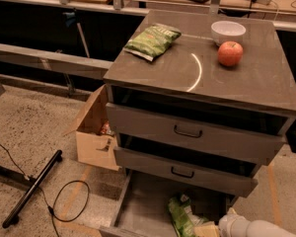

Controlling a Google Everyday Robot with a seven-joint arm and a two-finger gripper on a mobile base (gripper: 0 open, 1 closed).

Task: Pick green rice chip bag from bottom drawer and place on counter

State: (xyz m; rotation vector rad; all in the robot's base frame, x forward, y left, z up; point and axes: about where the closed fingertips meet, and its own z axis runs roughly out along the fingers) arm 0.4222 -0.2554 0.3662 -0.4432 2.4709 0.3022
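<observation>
The middle of the green rice chip bag [187, 219], below the whitish top of the bag, will be gripped by my gripper.
The green rice chip bag [179, 217] lies in the open bottom drawer [143, 206], right of its middle, with its whitish top toward the cabinet. My gripper [207, 229] is at the frame's bottom edge, low inside the drawer and right beside the bag's right side; my white arm [254, 227] comes in from the right. The frame cuts off the gripper's lower part. The counter [256, 85] with its pale arc is above.
On the counter lie a darker olive chip bag [152, 40], a red apple [230, 53] and a white bowl [228, 31]. The two upper drawers stand slightly open. A cardboard box [91, 132] sits left of the cabinet; a black bar [32, 189] and cable [69, 201] lie on the floor.
</observation>
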